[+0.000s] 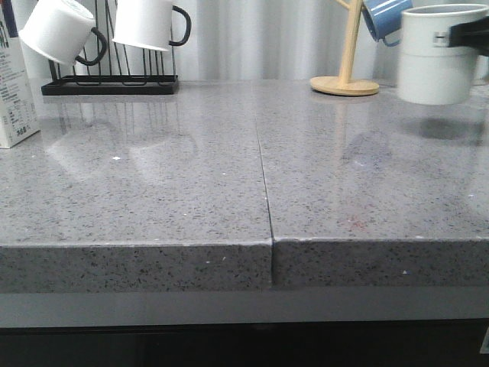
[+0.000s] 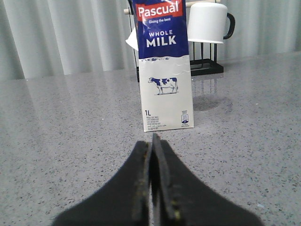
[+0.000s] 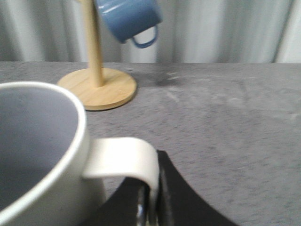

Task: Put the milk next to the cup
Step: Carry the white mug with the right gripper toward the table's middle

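Next, my right gripper puts the cup, now hanging above the table, down on the back half of the countertop seam [image 1: 264, 135].
The milk [image 2: 164, 66], a tall white carton with a blue "WHOLE MILK" top and a cow picture, stands upright at the table's far left [image 1: 14, 84]. My left gripper [image 2: 153, 146] is shut and empty, a short way in front of the carton; the front view does not show it. The cup [image 1: 437, 53], a white mug, hangs above the table at the far right, with its shadow below it. My right gripper [image 3: 153, 188] is shut on the cup's squarish white handle [image 3: 122, 157]. Its black fingers [image 1: 470, 37] show at the front view's right edge.
A black wire rack [image 1: 111, 86] with two white black-handled mugs [image 1: 149, 23] stands at the back left, just behind the milk. A wooden stand [image 1: 345, 84] holding a blue mug [image 1: 386, 17] is at the back right, close to the cup. A seam [image 1: 263, 176] splits the grey countertop.
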Available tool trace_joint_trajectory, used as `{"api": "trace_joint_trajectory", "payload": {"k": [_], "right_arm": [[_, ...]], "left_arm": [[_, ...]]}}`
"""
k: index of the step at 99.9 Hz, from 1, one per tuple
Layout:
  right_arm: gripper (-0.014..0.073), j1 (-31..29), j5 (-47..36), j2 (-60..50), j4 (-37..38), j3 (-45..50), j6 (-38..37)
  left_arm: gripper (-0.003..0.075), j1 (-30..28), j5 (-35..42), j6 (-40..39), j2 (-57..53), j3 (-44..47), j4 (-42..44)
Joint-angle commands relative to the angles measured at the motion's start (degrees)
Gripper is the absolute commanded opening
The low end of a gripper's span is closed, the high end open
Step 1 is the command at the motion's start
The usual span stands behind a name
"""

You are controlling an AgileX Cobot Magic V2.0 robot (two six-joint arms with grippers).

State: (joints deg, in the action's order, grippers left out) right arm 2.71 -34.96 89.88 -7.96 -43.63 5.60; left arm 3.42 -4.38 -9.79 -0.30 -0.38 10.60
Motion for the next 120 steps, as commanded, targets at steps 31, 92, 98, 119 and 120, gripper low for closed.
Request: {"api": "trace_joint_trajectory", "payload": {"k": [31,92,98,119,120], "right_arm": [[-0.0113,19.2,-7.0,0.5,-25.5,-6.0,17.4],[-0.0113,30.2,-13.3,10.8,-34.9,-12.9,20.6],[-0.0113,30.4,-13.3,11.2,-35.2,-12.9,20.6],[-0.0113,30.8,-13.3,12.5,-36.1,-12.9,20.6],[-0.0111,30.8,-13.3,12.5,-36.1,-12.9,20.6]], "left_arm": [[-0.0021,0.5,4.8,-0.4,-1.8,2.9,-0.3],[-0.0021,0.5,4.8,-0.4,-1.8,2.9,-0.3],[-0.0021,0.5,4.8,-0.4,-1.8,2.9,-0.3],[-0.002,0.5,4.8,-0.4,-1.8,2.9,-0.3],[-0.0021,0.5,4.8,-0.4,-1.8,2.9,-0.3]]}}
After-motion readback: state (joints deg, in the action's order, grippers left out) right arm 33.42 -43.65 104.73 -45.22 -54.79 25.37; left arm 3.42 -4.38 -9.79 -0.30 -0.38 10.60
